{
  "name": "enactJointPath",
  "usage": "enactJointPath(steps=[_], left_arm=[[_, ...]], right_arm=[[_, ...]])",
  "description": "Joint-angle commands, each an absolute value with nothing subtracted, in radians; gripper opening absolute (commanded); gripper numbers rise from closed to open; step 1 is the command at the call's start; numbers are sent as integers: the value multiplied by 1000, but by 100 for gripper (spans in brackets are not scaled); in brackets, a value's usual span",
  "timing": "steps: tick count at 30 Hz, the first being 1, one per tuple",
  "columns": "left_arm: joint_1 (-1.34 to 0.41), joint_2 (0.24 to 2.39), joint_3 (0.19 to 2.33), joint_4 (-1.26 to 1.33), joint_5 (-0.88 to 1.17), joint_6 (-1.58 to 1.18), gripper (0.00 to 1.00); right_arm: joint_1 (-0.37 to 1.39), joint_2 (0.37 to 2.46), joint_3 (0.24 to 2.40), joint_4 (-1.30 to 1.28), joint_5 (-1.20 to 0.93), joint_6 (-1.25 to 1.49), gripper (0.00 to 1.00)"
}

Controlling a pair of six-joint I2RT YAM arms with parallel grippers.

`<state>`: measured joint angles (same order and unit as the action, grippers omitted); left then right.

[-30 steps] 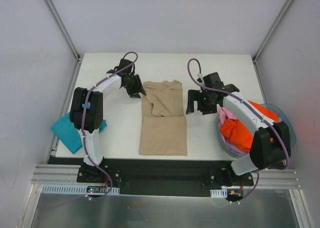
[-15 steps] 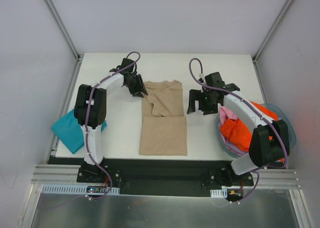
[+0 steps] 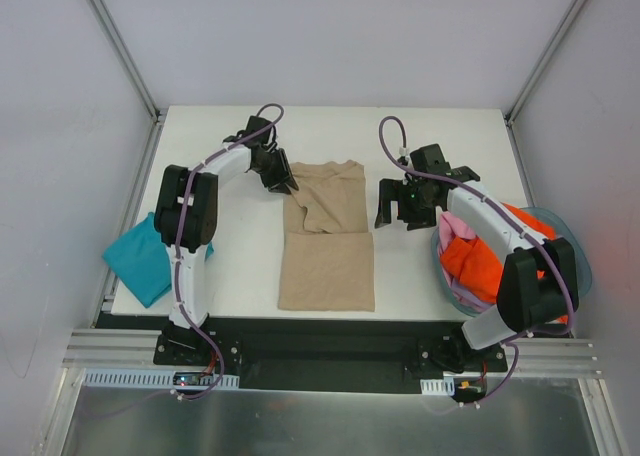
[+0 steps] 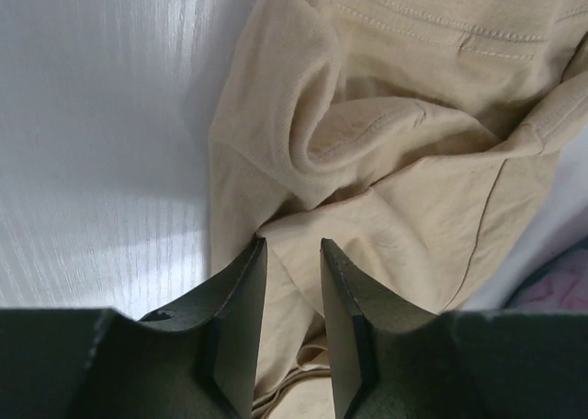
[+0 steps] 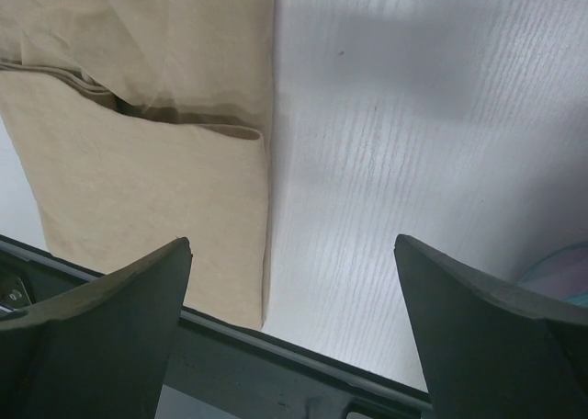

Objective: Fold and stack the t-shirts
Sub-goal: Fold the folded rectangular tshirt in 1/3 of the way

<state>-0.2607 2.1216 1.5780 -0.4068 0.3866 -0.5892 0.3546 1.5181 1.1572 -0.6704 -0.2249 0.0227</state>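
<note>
The edge of the tan t-shirt's rumpled fold is just beyond the left gripper's fingers, so the robot's left gripper needs to reach lower and pinch the cloth there (image 4: 283, 232).
The tan t-shirt (image 3: 326, 238) lies in the middle of the table, its near half folded flat and its far half rumpled. My left gripper (image 3: 284, 182) is at the shirt's far left edge. In the left wrist view its fingers (image 4: 237, 318) stand a narrow gap apart over the tan cloth (image 4: 413, 162), and the gripper (image 4: 292, 246) is low on it. My right gripper (image 3: 392, 214) is wide open and empty over bare table just right of the shirt (image 5: 138, 180). A teal shirt (image 3: 140, 261) lies at the table's left edge.
A round blue-grey basket (image 3: 581, 248) at the right edge holds orange (image 3: 475, 264), pink (image 3: 452, 230) and lavender (image 3: 468, 298) shirts. The right arm reaches over it. The table's black front rail (image 5: 303, 364) shows in the right wrist view.
The left arm's elbow has swung forward and right, and its gripper has shifted slightly at the shirt's far left edge. The right gripper and the shirt look unchanged.
</note>
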Motion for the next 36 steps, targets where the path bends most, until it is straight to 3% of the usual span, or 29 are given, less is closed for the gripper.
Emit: enactJointPath(steps=[1, 5, 8, 9, 10, 26, 30, 32, 36], left_arm=[[-258, 2151, 1635, -419, 376, -597, 29], [-258, 2152, 1646, -422, 339, -591, 30], [-258, 2155, 1663, -422, 371, -586, 17], [-258, 2154, 1664, -420, 376, -586, 3], [-258, 2149, 1664, -420, 380, -586, 0], [-241, 2112, 1675, -431, 360, -535, 0], [-238, 2108, 1649, -437, 353, -543, 30], [-238, 2108, 1640, -437, 359, -549, 37], [-238, 2118, 1638, -437, 383, -557, 36]], right_arm=[[344, 1523, 1180, -680, -241, 8, 97], [339, 1519, 1178, -680, -238, 8, 97], [337, 1519, 1178, -680, -238, 6, 97], [336, 1519, 1177, -677, -241, 6, 97], [336, 1520, 1178, -680, -241, 8, 97], [330, 1516, 1175, -680, -229, 8, 97], [330, 1523, 1175, -681, -239, 6, 97], [330, 1529, 1177, -681, -235, 8, 97], [331, 1537, 1177, -680, -239, 9, 97]])
